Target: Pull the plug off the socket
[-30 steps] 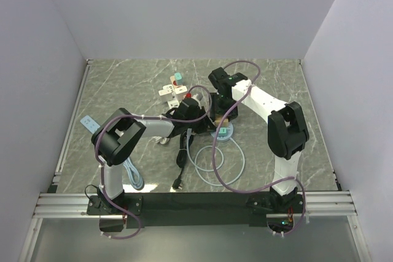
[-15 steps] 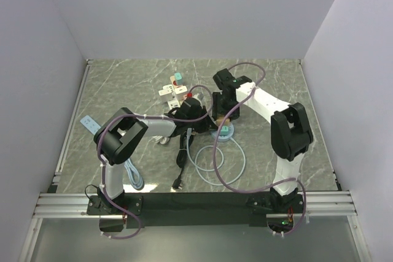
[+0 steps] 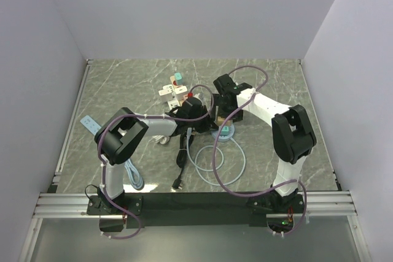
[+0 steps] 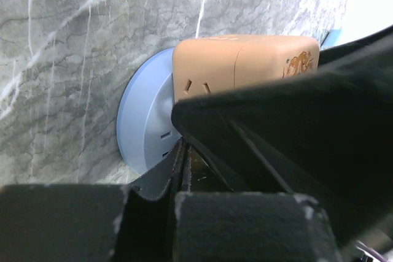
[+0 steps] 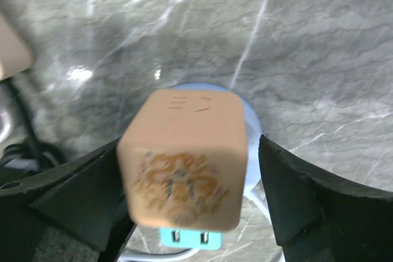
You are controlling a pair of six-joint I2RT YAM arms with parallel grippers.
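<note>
The tan cube sits crooked in my right gripper's fingers, so I will open and grip it squarely from its slotted side [image 5: 190, 104] before pulling it off.
A tan cube socket [image 3: 218, 117] stands at a round blue base [image 3: 228, 138] that has a teal plug [image 3: 225, 131] on it. In the right wrist view the cube [image 5: 184, 164] sits between my right gripper's [image 5: 190, 151] open fingers. The left finger is at its side and the right finger [image 5: 295, 194] stands off it. The teal plug [image 5: 184, 238] shows just below the cube. My left gripper [image 3: 202, 116] reaches in from the left. In its wrist view its fingers [image 4: 182, 151] meet in a thin slit at the blue base [image 4: 144, 127], under the cube [image 4: 245, 65].
A white cable [image 3: 215, 165] coils in front of the blue base. A black cord [image 3: 182, 157] runs toward the near edge. A cluster of adapters [image 3: 174, 87] lies behind the left gripper. A light blue cable [image 3: 134, 176] and a power strip [image 3: 89, 123] lie at the left.
Both grippers have closed in on the cube: the right wrist has shifted a little right and lower, the left gripper a little right toward the cube.
</note>
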